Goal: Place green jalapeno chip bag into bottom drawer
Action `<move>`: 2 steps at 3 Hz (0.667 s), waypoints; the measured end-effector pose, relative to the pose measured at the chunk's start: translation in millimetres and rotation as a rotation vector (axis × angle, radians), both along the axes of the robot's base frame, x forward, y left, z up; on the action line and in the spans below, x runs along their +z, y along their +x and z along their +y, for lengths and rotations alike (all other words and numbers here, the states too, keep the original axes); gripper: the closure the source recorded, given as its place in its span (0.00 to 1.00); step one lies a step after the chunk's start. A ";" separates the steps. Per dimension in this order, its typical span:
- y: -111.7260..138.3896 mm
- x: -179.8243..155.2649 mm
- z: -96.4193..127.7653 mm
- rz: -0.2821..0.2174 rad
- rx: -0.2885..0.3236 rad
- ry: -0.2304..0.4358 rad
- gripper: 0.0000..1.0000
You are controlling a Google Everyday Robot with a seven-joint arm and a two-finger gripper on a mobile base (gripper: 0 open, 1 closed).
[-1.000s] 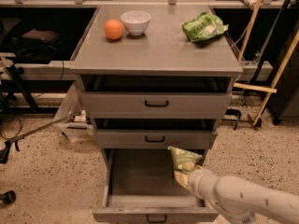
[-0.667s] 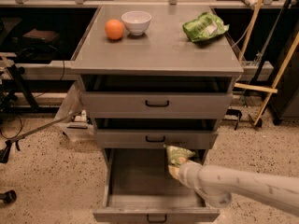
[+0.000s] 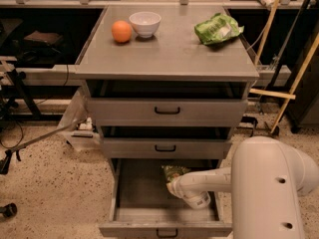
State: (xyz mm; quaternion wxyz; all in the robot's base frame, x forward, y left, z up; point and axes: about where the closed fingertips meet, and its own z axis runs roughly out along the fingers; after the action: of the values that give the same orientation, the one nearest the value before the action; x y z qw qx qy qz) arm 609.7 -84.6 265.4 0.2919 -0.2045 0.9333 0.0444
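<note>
Next, my gripper lets go of the green jalapeno chip bag near the middle of the open bottom drawer's inside (image 3: 176, 190).
The bottom drawer (image 3: 137, 213) is pulled open below two shallower closed drawers. The green jalapeno chip bag (image 3: 174, 173) is inside it near the back, partly under the middle drawer's front. My gripper (image 3: 173, 185) reaches into the drawer from the right, right at the bag's near edge. The white arm (image 3: 269, 183) fills the lower right of the view and hides the drawer's right side.
On the cabinet top (image 3: 169, 54) sit an orange (image 3: 121, 32), a white bowl (image 3: 145, 23) and a brighter green bag (image 3: 218, 29). Wooden poles (image 3: 294, 78) lean at the right. Cables and a stand (image 3: 15, 133) lie on the floor at the left.
My arm has swung left and deeper into the bottom drawer, carrying the chip bag from above the drawer's right edge down to its back.
</note>
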 end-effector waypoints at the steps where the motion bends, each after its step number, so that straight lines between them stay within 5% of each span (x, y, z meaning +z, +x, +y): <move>1: 0.1 0.4 -1.0 -0.001 -0.002 0.000 1.00; 2: -2.4 -18.2 -8.3 0.034 -0.009 0.066 1.00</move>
State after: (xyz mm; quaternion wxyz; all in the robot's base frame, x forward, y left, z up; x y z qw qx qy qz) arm 607.3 -92.9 247.2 0.2830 -0.1896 0.9370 0.0774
